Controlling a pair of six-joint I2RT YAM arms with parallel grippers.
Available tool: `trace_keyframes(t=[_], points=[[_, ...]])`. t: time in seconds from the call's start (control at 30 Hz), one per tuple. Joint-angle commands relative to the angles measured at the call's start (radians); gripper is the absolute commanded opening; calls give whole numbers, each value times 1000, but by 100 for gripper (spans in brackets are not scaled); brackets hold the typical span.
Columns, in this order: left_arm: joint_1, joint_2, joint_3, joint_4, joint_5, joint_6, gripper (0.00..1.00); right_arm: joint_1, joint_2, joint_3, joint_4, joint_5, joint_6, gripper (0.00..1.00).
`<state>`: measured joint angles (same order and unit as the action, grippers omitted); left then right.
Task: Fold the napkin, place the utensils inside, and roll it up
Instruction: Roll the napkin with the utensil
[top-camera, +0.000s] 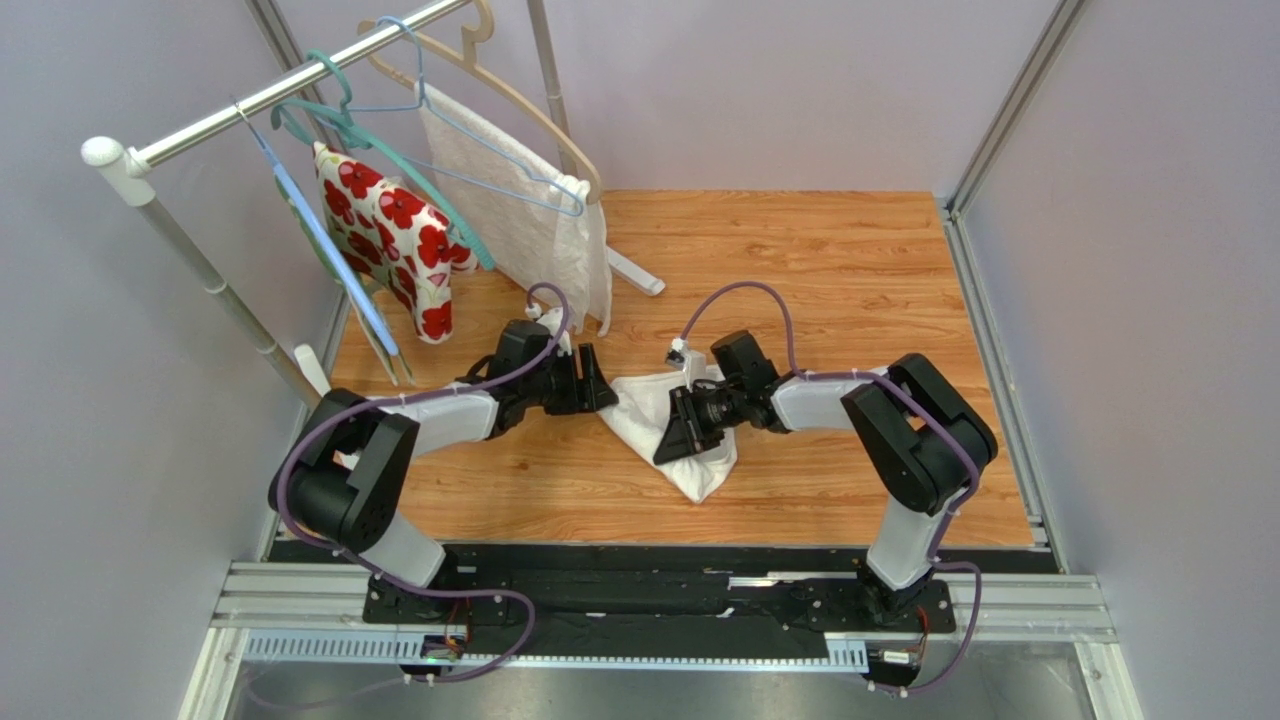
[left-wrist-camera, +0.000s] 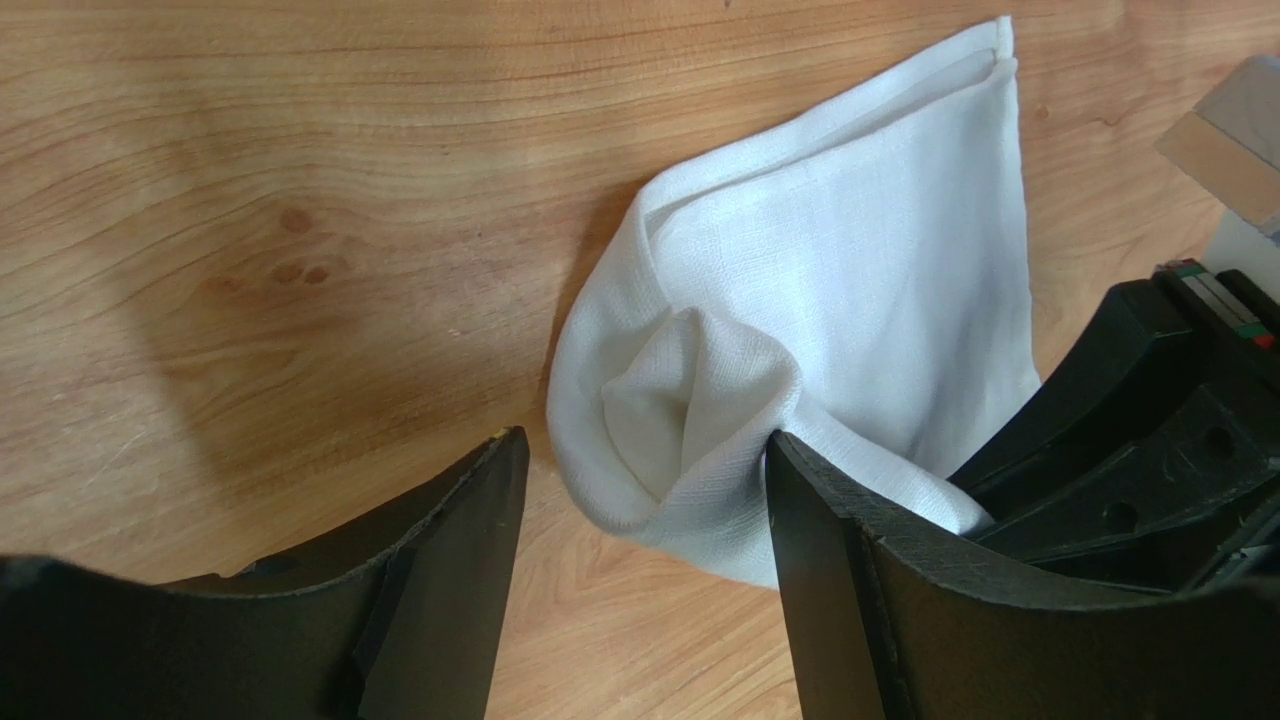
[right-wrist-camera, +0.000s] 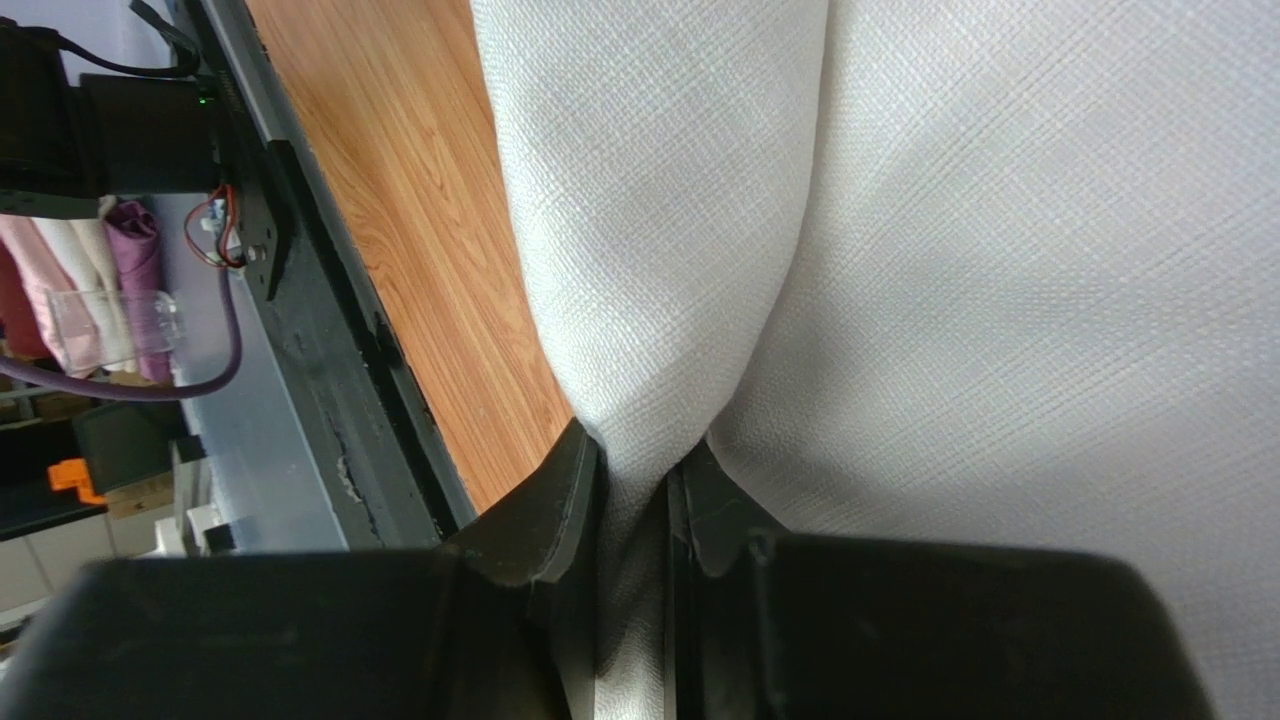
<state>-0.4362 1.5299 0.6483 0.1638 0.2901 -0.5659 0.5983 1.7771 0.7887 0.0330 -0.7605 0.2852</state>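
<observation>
The napkin's folded-over end bulges loose beside the robot's open left gripper, so the left gripper should pinch it before the right gripper takes the napkin's fold nearer that end (right-wrist-camera: 661, 225).
The off-white napkin (top-camera: 657, 408) lies bunched on the wooden table between the two arms. In the left wrist view the napkin (left-wrist-camera: 857, 285) shows a rounded, folded-over end. My left gripper (left-wrist-camera: 646, 438) stands open at that end, its right finger (left-wrist-camera: 842, 555) touching the cloth and its left finger over bare wood. In the overhead view the left gripper (top-camera: 591, 381) sits at the napkin's left corner. My right gripper (right-wrist-camera: 639, 458) is shut on a pinched fold of the napkin (right-wrist-camera: 962, 255), and in the overhead view the right gripper (top-camera: 688, 431) is over the cloth's near part. The utensils are out of view.
A clothes rail (top-camera: 226, 113) with hangers stands at the back left, carrying a red-flowered cloth (top-camera: 394, 240) and a textured white cloth (top-camera: 519, 210) that hangs just behind the left arm. The rack's foot (top-camera: 639, 278) rests on the table. A black rail (top-camera: 646, 578) runs along the near edge.
</observation>
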Motion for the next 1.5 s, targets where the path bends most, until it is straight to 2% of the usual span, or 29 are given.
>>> trace_keyframes(t=[0.0,0.17,0.4,0.47,0.7,0.77,0.8,0.87,0.9,0.93,0.97,1.0,1.1,1.17,1.3,1.37,1.4,1.43,1.47], points=[[16,39,25,135,66,-48,68,-5,93,-25,-97,40,-26,3],[33,96,7,252,106,-107,69,-8,107,-13,-108,39,-31,3],[37,194,62,220,159,-112,69,-11,113,-9,-111,47,-34,3],[37,194,70,181,156,-89,66,-11,113,-9,-113,52,-32,3],[37,213,96,117,221,-48,34,-15,101,18,-139,61,-44,4],[37,204,83,118,236,-43,31,-17,102,24,-146,66,-46,4],[37,200,79,115,238,-34,20,-18,102,29,-153,69,-47,6],[37,185,74,105,235,-26,12,-17,99,40,-159,75,-50,7],[37,179,74,92,235,-19,1,-18,96,44,-174,78,-50,13],[36,176,74,85,233,-17,0,-17,87,56,-182,81,-53,16],[36,173,74,77,231,-15,0,-17,76,64,-192,84,-55,20],[36,168,74,59,228,-14,0,-18,67,75,-221,87,-58,31],[37,154,76,16,210,-11,0,-18,-8,115,-292,111,-73,46],[37,147,76,0,199,-11,0,-15,-77,150,-332,159,-92,52],[36,139,79,-36,187,-12,0,17,-179,198,-407,256,-110,55],[36,142,85,-50,181,-12,0,64,-221,210,-430,406,-144,56],[36,144,86,-56,179,-12,0,131,-257,213,-429,471,-155,56],[37,144,88,-56,179,-14,0,171,-272,210,-420,603,-165,56],[37,144,88,-58,178,-15,0,208,-284,202,-407,651,-175,56]])
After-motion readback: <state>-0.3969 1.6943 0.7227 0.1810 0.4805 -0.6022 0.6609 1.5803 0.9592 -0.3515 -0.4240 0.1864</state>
